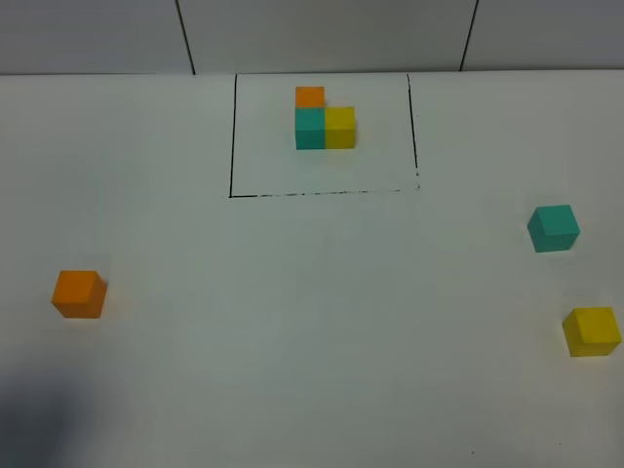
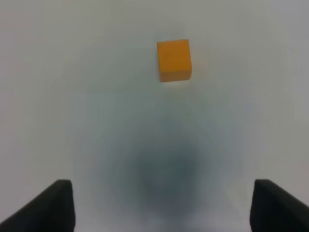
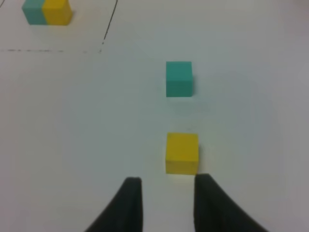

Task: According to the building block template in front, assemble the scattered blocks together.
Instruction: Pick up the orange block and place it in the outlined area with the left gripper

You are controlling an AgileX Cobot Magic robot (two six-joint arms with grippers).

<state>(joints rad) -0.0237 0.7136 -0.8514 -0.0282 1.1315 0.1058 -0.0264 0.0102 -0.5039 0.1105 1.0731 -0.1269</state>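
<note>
I should close my left gripper on the opposite sides (image 1: 80, 294) (image 2: 175, 61) of the scattered orange cube, the one that lies apart from the building block template.
The building block template (image 1: 324, 122) is an orange, teal and yellow L inside a thin black rectangle at the back centre; its teal and yellow cubes (image 3: 47, 12) also show in the right wrist view. Of the scattered blocks, the orange cube (image 1: 79, 293) lies at the left, the teal cube (image 1: 553, 228) at the right and the yellow cube (image 1: 591, 331) nearer the front right. My left gripper (image 2: 161, 186) is open and empty, well short of the orange cube (image 2: 174, 60). My right gripper (image 3: 166, 181) is shut and empty just behind the yellow cube (image 3: 182, 152), with the teal cube (image 3: 178, 78) beyond. Neither gripper shows in the high view.
The white table (image 1: 312, 322) meets a grey panelled wall (image 1: 322, 34) at the back. A dark shadow (image 1: 39, 429) falls on the front left corner. The drawn black frame line (image 3: 108, 24) runs off to one side of the teal cube.
</note>
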